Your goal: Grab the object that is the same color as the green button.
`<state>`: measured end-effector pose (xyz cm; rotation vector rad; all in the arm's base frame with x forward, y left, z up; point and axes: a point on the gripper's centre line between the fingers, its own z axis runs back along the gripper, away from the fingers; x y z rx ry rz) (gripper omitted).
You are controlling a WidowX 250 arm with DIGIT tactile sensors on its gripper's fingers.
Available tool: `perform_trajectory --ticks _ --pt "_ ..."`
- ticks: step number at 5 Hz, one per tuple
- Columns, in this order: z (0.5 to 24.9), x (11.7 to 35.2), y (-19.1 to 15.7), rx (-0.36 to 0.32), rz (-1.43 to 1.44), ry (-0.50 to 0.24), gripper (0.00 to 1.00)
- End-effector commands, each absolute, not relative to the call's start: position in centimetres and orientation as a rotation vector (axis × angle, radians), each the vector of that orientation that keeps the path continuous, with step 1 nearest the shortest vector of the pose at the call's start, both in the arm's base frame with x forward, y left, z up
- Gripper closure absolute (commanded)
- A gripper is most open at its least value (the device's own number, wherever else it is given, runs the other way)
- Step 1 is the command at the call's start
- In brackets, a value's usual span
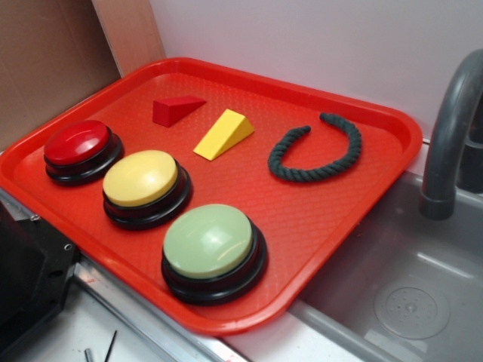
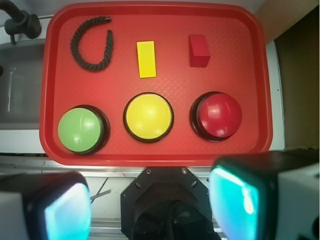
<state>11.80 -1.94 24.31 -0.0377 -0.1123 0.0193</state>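
Note:
I need to close my gripper on the dark green rope piece, on its side [image 1: 279, 146] [image 2: 109, 50] nearest the yellow wedge, a little way from the rope piece's loose end there.
A dark green twisted rope piece [image 1: 315, 148], curved like a C, lies on the red tray [image 1: 317, 219] at its far right; in the wrist view the rope piece [image 2: 91, 44] is at the tray's upper left. The pale green dome button [image 1: 210, 242] sits at the tray's near edge, lower left in the wrist view [image 2: 80, 129]. My gripper [image 2: 150, 210] is open and empty, high above the tray's near edge, over the robot base. Its two fingers [image 2: 67, 212] frame the bottom of the wrist view. The gripper does not show in the exterior view.
A yellow button [image 1: 142, 181] and a red button [image 1: 78, 145] stand beside the green one. A yellow wedge [image 1: 224, 134] and a red wedge [image 1: 174, 109] lie at the tray's far side. A grey sink [image 1: 400, 294] with a faucet [image 1: 449, 128] is right of the tray.

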Motion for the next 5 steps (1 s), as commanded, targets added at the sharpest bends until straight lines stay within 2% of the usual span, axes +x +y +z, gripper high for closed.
perform_trajectory --ticks 1,2,3,4,5 --pt "24.3 11.8 -1.9 -0.038 0.019 -0.112 0.00" --pt "22.1 13.4 -3.2 -0.003 0.262 -0.088 0.00" --pt "20.1 15.4 -4.6 -0.015 0.447 -0.063 0.00" --pt "18.8 17.0 -5.8 -0.020 0.578 -0.080 0.00" --pt "16.6 19.7 -7.0 -0.054 0.773 -0.131 0.00"
